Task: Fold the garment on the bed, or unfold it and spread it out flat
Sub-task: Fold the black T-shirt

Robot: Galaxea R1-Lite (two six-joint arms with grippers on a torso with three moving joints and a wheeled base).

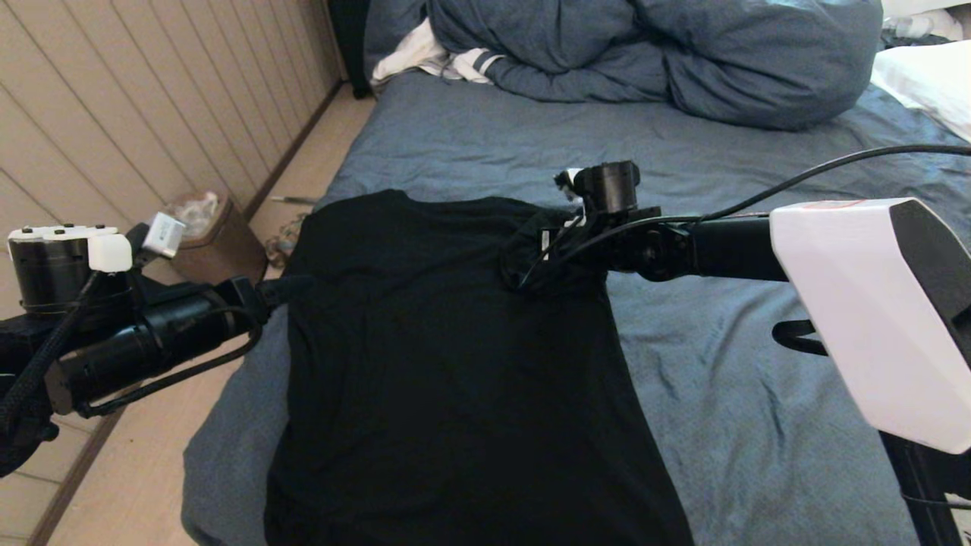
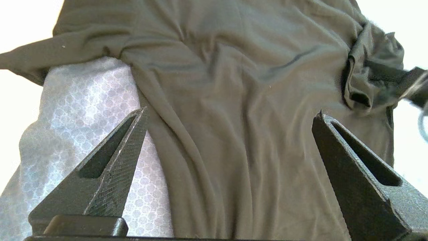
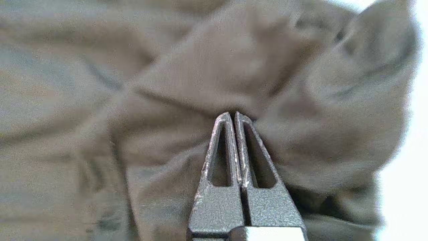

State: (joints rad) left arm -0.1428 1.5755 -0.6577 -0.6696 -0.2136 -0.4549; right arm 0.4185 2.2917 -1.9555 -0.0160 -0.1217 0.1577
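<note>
The black garment has a sleeve (image 1: 296, 258) (image 2: 94, 42) nearest the brown bin, and my left gripper will go there next and close on it near the garment's shoulder.
The garment (image 1: 447, 364), a black T-shirt with its plain side up, lies lengthwise on the bed (image 1: 758, 425) near the left edge. My right gripper (image 1: 535, 262) (image 3: 233, 113) is shut on a bunched fold of the garment (image 3: 187, 77) at its far right shoulder, lifted slightly over the body of the shirt. My left gripper (image 2: 231, 111) is open and raised well above the shirt's left edge, its fingers spread over wrinkled cloth (image 2: 234, 83) and holding nothing. In the left wrist view the held bunch (image 2: 367, 73) shows across the shirt. The print is hidden.
A bunched blue duvet (image 1: 652, 53) and a white striped cloth (image 1: 425, 61) lie at the head of the bed. A white pillow (image 1: 925, 76) sits at the far right. A brown bin (image 1: 212, 235) stands on the floor left of the bed.
</note>
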